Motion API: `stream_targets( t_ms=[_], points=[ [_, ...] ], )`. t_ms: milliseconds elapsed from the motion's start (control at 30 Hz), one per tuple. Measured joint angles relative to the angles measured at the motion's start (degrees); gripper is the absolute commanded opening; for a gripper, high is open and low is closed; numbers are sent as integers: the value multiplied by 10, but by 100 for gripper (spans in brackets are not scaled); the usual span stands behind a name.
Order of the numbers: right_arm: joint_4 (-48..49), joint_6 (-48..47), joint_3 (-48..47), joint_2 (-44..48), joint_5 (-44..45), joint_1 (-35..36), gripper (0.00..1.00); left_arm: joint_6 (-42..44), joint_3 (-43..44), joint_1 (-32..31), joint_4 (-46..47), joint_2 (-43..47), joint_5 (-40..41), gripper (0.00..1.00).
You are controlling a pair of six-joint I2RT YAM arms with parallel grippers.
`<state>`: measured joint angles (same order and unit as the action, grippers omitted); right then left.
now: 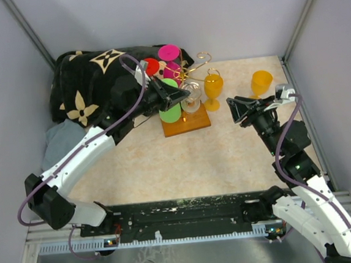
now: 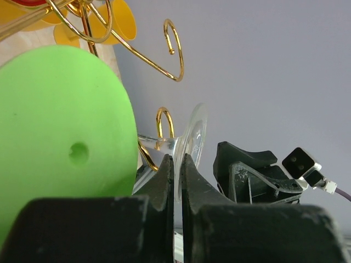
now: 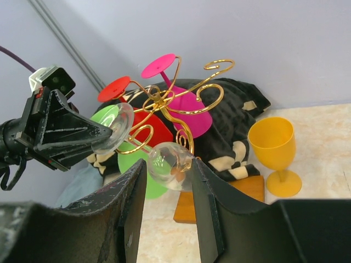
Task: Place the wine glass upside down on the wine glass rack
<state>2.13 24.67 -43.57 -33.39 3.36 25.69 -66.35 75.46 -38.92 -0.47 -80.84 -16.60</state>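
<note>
The clear wine glass will hang in the rack's gold curl (image 1: 195, 109) (image 2: 156, 141) beside the green glass when my left gripper lets it go. The wine glass now hangs tilted at the rack.
The clear wine glass (image 1: 191, 101) hangs tilted at the wine glass rack (image 1: 187, 123), a gold wire tree on an orange-brown wooden base. In the right wrist view its bowl (image 3: 170, 164) points down and its stem lies in a gold curl (image 3: 137, 137). My left gripper (image 1: 181, 96) is shut on the rim of the glass's foot (image 2: 193, 131), its fingers (image 2: 164, 181) pinching the thin disc. My right gripper (image 1: 238, 110) stands open a short way right of the rack, nothing between its fingers (image 3: 131, 192).
Pink (image 3: 189, 109), red (image 3: 115, 87) and green (image 2: 66, 137) glasses hang upside down on the rack. Two yellow glasses (image 1: 213, 88) (image 1: 261, 82) stand upright right of it. A black patterned blanket (image 1: 91, 77) and a grey cloth (image 1: 62, 141) lie at the back left. Walls enclose the table.
</note>
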Motion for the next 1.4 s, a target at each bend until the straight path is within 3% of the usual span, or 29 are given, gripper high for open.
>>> stream_targets(
  t_ms=[600, 1000, 1267, 1400],
  points=[
    [4, 9, 1, -6, -2, 0, 39, 7, -5, -22, -2, 25, 0, 0],
    [4, 9, 1, -5, -2, 0, 39, 15, 14, -33, 1, -22, 1, 0],
    [4, 9, 1, -5, -2, 0, 39, 20, 17, -35, 1, -24, 2, 25],
    [4, 9, 1, -5, -2, 0, 39, 21, 17, -38, 1, -24, 0, 26]
  ],
)
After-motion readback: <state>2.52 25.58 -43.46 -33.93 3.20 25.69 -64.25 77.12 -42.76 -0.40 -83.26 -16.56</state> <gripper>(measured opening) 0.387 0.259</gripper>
